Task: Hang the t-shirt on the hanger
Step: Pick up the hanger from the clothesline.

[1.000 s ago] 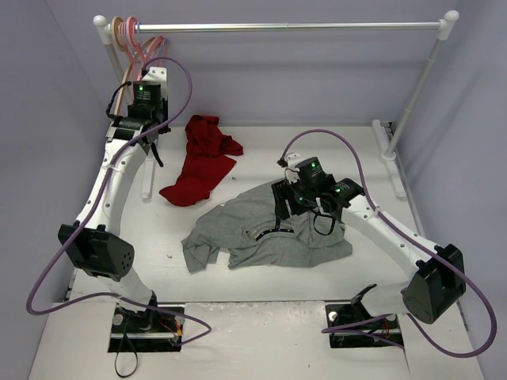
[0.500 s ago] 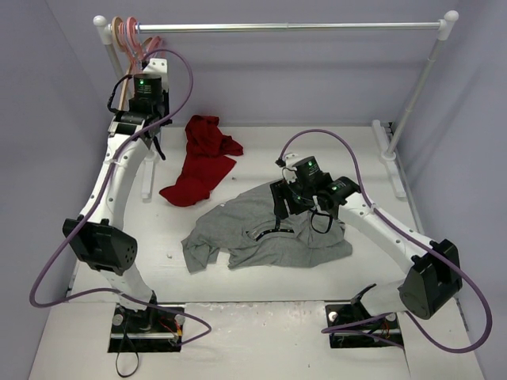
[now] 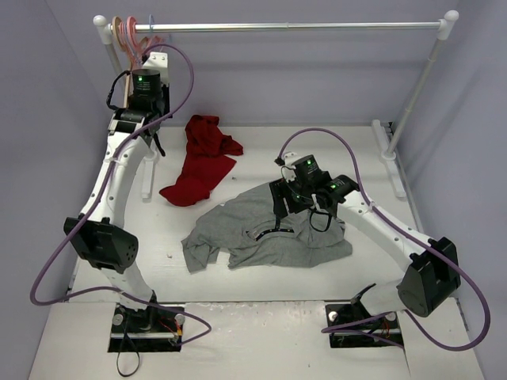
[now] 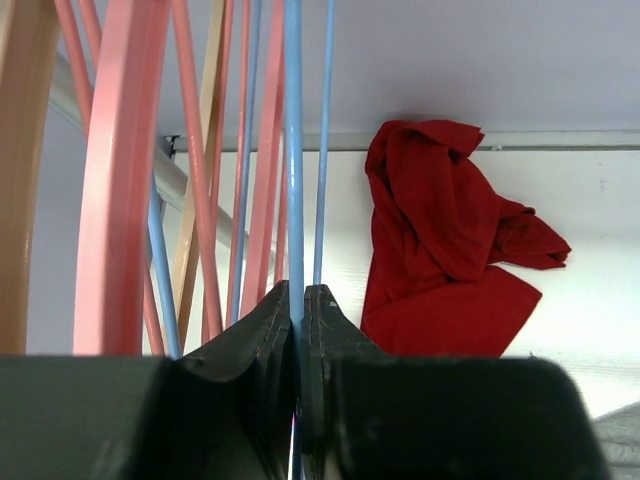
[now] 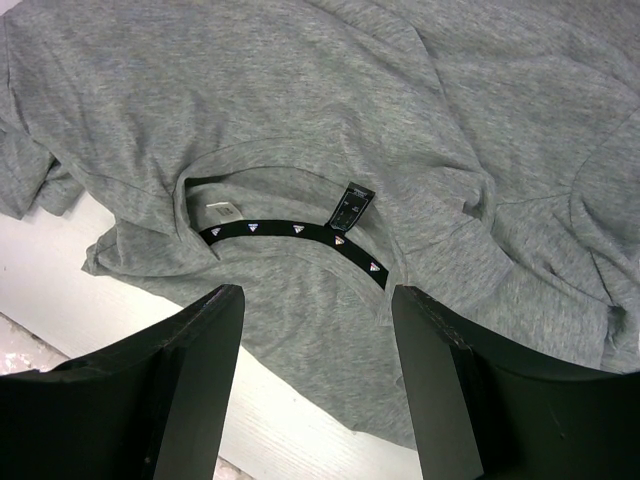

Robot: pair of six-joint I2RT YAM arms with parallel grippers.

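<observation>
The robot's right gripper needs to close on the collar edge (image 5: 397, 259) of the grey t-shirt, at the end of the black tape nearer the black tag, to open the neck.
The grey t-shirt (image 3: 253, 233) lies crumpled on the table's middle, its collar with black tape facing up in the right wrist view (image 5: 300, 130). My right gripper (image 3: 283, 207) hovers just above the collar, open and empty (image 5: 315, 300). The pale-blue hanger (image 4: 293, 150) hangs among the pink hangers at the rail's left end. My left gripper (image 3: 155, 136) is shut on one of its thin blue bars (image 4: 297, 300). Most of the hanger is hidden behind the arm in the top view.
A red garment (image 3: 202, 158) lies at the back left, also in the left wrist view (image 4: 440, 240). Pink hangers (image 4: 125, 170) and a tan hanger (image 4: 25, 150) crowd the blue one. The clothes rail (image 3: 301, 26) spans the back, with its right post (image 3: 412, 95).
My left arm has risen and moved back towards the rail's left end with the hanger held. The right gripper has shifted only slightly over the collar.
</observation>
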